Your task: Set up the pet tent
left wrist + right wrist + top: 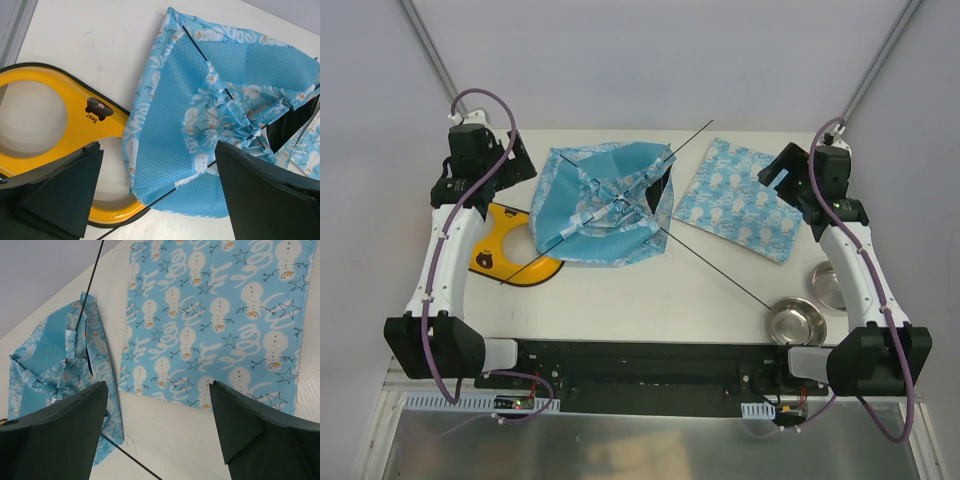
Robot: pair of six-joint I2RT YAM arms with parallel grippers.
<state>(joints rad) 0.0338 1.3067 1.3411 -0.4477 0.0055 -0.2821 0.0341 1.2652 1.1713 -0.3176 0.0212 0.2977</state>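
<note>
Next, I close my right gripper on the black pole's bare part [703,260], halfway between the edge of the pet tent and the steel bowls.
The pet tent [603,204] lies slumped in the middle back of the table, light blue mesh and snowman print, with two thin black poles [720,274] crossing through it and sticking out past its edges. In the left wrist view the pet tent [200,125] fills the middle and right, one pole end leaving its lower corner. My left gripper [520,165] hovers open at the tent's left side; nothing is between its fingers [260,200]. My right gripper [778,170] is open over the flat mat's right end, and in its wrist view the pet tent [55,365] lies at the left.
A flat square mat [747,200] of the same print lies right of the tent, also filling the right wrist view as the mat [215,320]. A yellow double bowl holder [505,245] sits partly under the tent's left edge. Two steel bowls [798,320] stand at the front right.
</note>
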